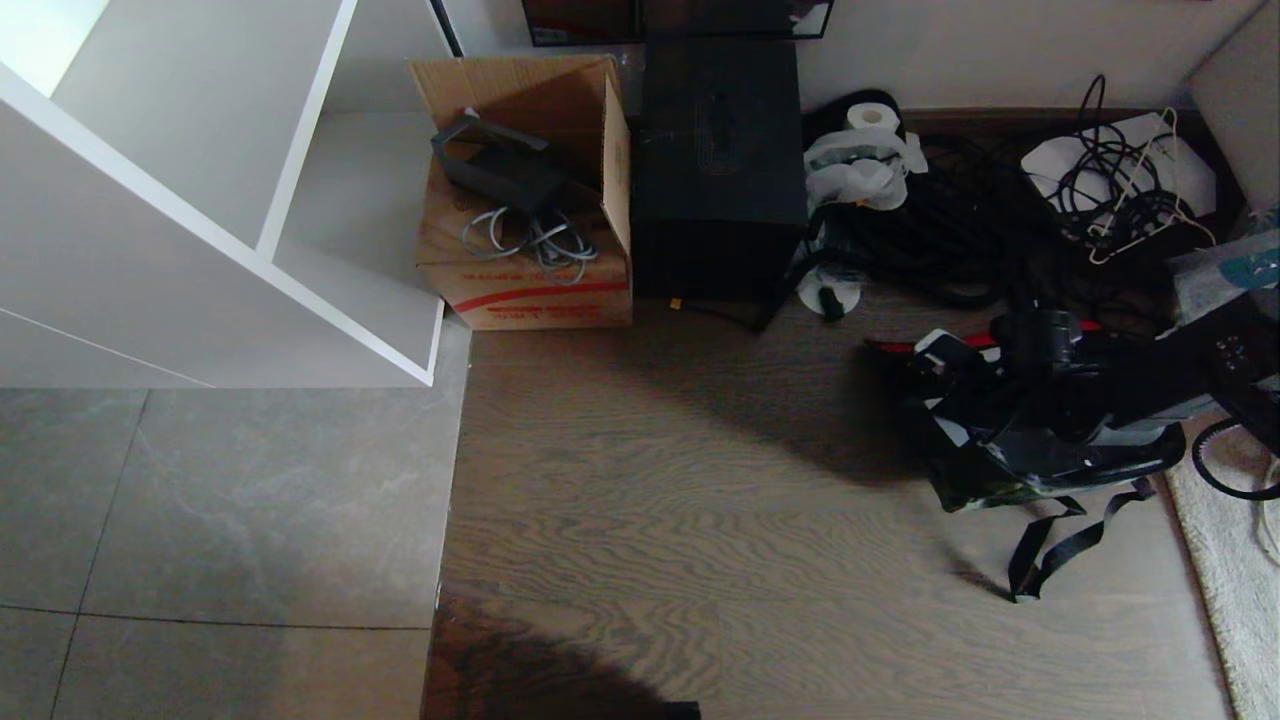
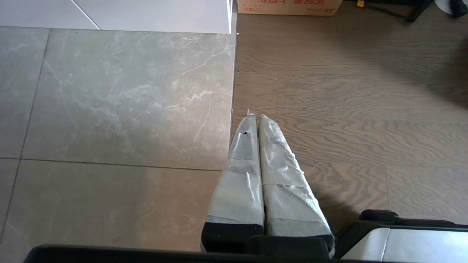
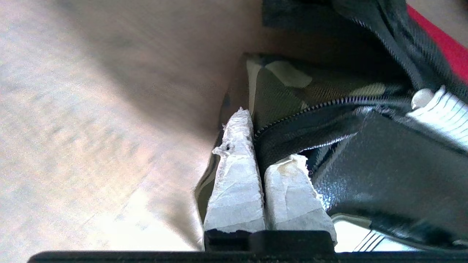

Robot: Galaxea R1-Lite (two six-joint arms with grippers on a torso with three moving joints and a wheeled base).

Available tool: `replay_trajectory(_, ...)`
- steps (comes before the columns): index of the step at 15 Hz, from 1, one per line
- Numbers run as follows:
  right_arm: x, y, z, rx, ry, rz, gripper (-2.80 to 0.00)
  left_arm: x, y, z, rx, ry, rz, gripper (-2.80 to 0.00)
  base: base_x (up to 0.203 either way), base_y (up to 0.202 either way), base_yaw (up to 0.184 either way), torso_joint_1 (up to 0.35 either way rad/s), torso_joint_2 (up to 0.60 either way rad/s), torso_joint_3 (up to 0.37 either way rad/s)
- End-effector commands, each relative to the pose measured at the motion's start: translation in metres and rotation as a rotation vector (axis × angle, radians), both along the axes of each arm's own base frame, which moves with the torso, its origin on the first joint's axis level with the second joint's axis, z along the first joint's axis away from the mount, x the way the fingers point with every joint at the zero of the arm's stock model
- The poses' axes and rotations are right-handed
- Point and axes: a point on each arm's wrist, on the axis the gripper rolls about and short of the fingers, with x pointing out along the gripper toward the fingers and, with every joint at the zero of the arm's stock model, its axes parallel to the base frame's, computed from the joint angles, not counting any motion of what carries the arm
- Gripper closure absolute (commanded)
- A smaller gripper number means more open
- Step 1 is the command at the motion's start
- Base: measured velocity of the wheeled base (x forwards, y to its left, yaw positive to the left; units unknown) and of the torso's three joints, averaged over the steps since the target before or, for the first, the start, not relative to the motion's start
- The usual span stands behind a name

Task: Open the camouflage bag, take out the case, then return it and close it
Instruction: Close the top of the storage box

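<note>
Next, my right gripper releases the camouflage bag on the shaded wood floor (image 1: 894, 460) in front of the paper roll.
The camouflage bag (image 1: 985, 480) lies open on the wood floor at the right, its black strap (image 1: 1060, 540) trailing toward me and a strip of red lining (image 1: 900, 345) showing at its far edge. My right arm (image 1: 1050, 345) reaches down over it. In the right wrist view my right gripper (image 3: 261, 142) is shut on the bag's black zipper edge (image 3: 292, 128), beside camouflage cloth (image 3: 285, 87). A white clip (image 3: 438, 109) hangs on the zipper. A black pebbled hard surface (image 3: 387, 182), seemingly the case, sits inside the opening. My left gripper (image 2: 255, 117) is shut and empty over the floor.
A cardboard box (image 1: 530, 200) and a tall black box (image 1: 715, 160) stand against the far wall, with a white shelf unit (image 1: 200, 200) to the left. Tangled cables (image 1: 1120, 190) and a paper roll (image 1: 870, 115) lie behind the bag. A pale rug (image 1: 1230, 560) borders the right.
</note>
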Motion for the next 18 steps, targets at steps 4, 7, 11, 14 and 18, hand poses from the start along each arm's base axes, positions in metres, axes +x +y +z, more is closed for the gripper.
replay_trajectory(4,-0.028,0.031,-0.011,0.049,0.156,0.065,0.00,0.000,0.000,0.000,0.000,-0.001,0.000,0.00,0.000,0.000,0.000,0.000,0.00,0.000)
replay_trajectory(7,-0.034,0.081,-0.013,0.175,0.202,0.082,0.00,0.000,0.000,0.000,0.000,-0.001,0.000,0.00,0.000,0.000,0.000,0.000,0.00,0.000)
replay_trajectory(11,-0.059,0.119,-0.019,0.258,0.311,0.087,0.00,0.000,0.000,0.000,0.000,-0.001,0.000,0.00,0.000,0.000,0.000,0.000,0.00,0.000)
replay_trajectory(14,-0.056,0.122,-0.038,0.252,0.352,0.087,0.00,0.000,0.000,0.000,0.000,0.000,0.000,0.00,0.000,0.000,0.000,0.000,0.00,0.000)
replay_trajectory(18,-0.051,0.122,-0.041,0.243,0.341,0.080,-2.80,0.000,0.000,0.000,0.000,0.001,0.000,0.00,0.000,0.000,0.000,0.000,0.00,0.000)
